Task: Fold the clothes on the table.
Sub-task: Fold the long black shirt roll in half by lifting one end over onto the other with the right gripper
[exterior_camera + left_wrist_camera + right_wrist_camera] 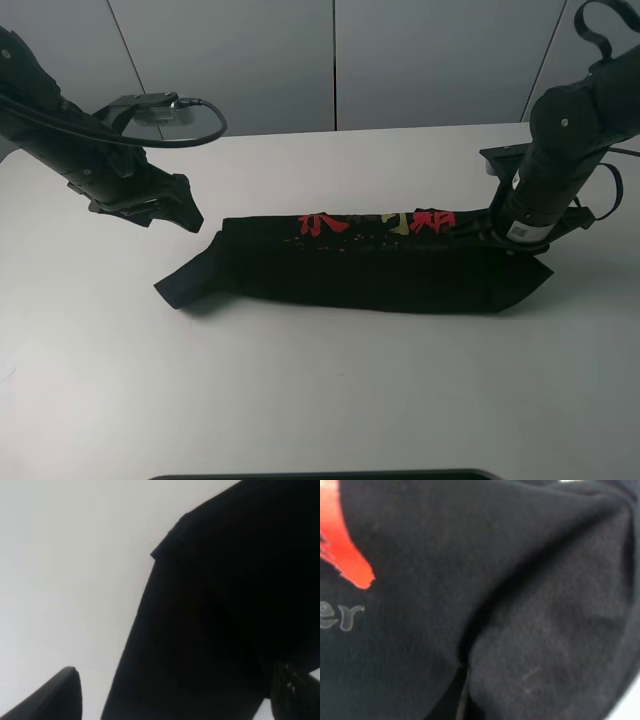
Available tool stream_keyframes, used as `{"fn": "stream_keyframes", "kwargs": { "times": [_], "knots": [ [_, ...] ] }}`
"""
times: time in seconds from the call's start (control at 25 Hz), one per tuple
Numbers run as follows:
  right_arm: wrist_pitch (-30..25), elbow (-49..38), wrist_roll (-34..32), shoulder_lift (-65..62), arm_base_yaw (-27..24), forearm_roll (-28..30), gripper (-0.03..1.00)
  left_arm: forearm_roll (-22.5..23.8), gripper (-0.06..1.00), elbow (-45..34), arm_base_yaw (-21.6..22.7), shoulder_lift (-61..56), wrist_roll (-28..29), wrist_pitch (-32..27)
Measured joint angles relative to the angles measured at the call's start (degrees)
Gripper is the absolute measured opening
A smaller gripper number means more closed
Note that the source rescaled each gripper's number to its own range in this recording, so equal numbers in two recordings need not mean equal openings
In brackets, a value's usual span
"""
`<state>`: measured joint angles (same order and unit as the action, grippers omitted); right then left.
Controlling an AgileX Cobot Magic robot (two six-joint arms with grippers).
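The robot's right gripper should release the end of the black T-shirt by the red character nearest the sticking-out sleeve (304, 226).
The black T-shirt (370, 270) lies folded into a long narrow strip across the middle of the white table (320, 390), with red and yellow characters (330, 222) showing along its far edge. My left gripper (185, 215) hangs above the table just beyond the shirt's left end, touching nothing. In the left wrist view its fingertips (62, 692) stand wide apart over the shirt (225, 605) and the table (60, 555). My right gripper (500, 238) is down on the shirt's right end. The right wrist view is filled with black cloth (520, 630) and red print (345, 545); its fingers are hidden.
A sleeve (185, 283) sticks out at the shirt's left end. A dark object's edge (320, 475) shows at the table's near edge. Grey wall panels (330, 60) stand behind the table. A cable loop (195, 125) hangs off the left arm.
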<state>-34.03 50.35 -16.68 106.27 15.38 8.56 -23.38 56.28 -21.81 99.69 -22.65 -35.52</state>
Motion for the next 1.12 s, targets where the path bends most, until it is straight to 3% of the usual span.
{"fn": "stream_keyframes", "kwargs": {
  "times": [0.24,0.36,0.48,0.6,0.8,1.12],
  "knots": [
    [-9.0,3.0,3.9,-5.1,-8.1,1.5,0.17,0.0,0.98,0.0,0.0,0.0,0.0,-0.5],
    [-11.9,4.6,6.1,-7.7,-8.7,1.3,0.17,0.0,0.98,0.0,0.0,-0.4,0.0,-0.6],
    [-14.1,6.0,9.8,-11.1,-8.6,-3.5,0.17,0.1,0.98,0.3,0.0,-0.4,0.0,-0.6],
    [-15.4,7.3,12.7,-15.1,-5.3,-9.1,0.17,0.1,0.98,0.7,0.0,-0.5,0.0,-0.9],
    [-14.0,8.7,12.2,-17.4,5.8,-15.2,0.17,-0.4,0.98,1.1,0.0,-0.5,0.0,-1.2],
    [1.2,8.8,8.7,-8.0,15.5,-26.3,0.17,-0.8,0.98,1.1,0.0,-0.5,0.0,-1.2]
  ]
}}
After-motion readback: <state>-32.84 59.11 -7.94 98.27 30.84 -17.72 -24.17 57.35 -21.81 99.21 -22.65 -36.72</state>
